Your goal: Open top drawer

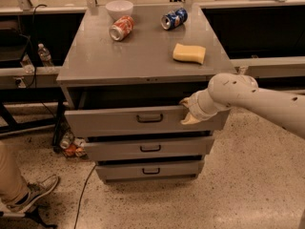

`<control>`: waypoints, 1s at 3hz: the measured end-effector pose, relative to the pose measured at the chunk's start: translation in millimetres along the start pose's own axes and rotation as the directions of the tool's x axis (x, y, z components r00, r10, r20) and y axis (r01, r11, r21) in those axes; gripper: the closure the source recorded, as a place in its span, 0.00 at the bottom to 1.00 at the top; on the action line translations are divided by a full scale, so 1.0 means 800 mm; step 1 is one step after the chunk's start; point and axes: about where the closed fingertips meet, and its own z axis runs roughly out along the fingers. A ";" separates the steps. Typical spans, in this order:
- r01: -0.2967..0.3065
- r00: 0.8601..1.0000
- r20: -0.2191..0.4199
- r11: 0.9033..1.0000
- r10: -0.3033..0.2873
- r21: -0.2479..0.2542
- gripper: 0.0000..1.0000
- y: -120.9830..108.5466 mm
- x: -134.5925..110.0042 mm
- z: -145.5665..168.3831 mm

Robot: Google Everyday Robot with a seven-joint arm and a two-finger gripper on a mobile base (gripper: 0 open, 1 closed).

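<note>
The robot's gripper needs to keep pulling the top drawer, which is only partly open; it's too early to let go of it.
The top drawer (119, 120) is the tallest grey front of three, with a small black bar handle (149, 118) at its centre. It stands pulled out a little, with a dark gap under the cabinet top. My gripper (186, 110) is at the drawer's upper right, against the top edge of the front panel and to the right of the handle. The white arm (257, 97) reaches in from the right.
Two shorter drawers (150, 148) sit below. On the cabinet top (133, 56) lie a yellow sponge (189, 53), a red can (121, 27), a blue can (174, 18) and a white bowl (119, 7). A person's shoe (33, 192) and a cable are on the floor at left.
</note>
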 end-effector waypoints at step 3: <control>-0.002 1.000 -0.003 1.000 0.002 -0.011 1.00 0.013 -0.001 0.000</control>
